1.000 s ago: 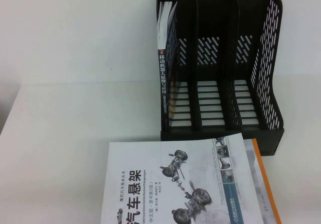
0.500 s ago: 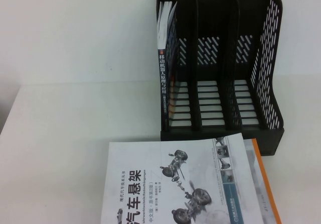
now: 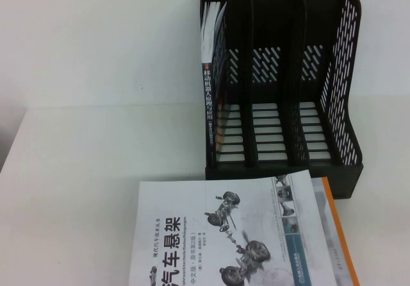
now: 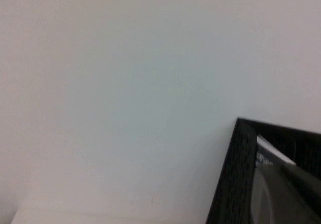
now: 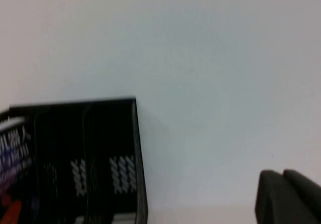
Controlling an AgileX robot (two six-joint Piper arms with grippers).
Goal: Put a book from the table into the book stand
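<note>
The robot's left gripper needs to next go to the white book's title-side edge (image 3: 137,218), near the corner closest to the book stand, and close there.
The book (image 3: 224,235), white with grey car-suspension drawings, lies flat at the front of the table (image 3: 77,170), just in front of the book stand (image 3: 282,74). The black stand's middle and right slots are empty. Neither gripper shows in the high view. In the right wrist view my right gripper (image 5: 283,176) shows as two dark fingertips pressed together, empty, with the stand (image 5: 100,148) far off to one side. In the left wrist view a blurred grey shape (image 4: 281,194) lies close to the camera beside the stand's corner (image 4: 235,174); my left gripper's state is unclear.
A black-spined book with white Chinese characters (image 3: 210,100) stands in the stand's leftmost slot. An orange-bordered book (image 3: 336,228) lies under the white book, sticking out on the right. A white wall rises behind the table.
</note>
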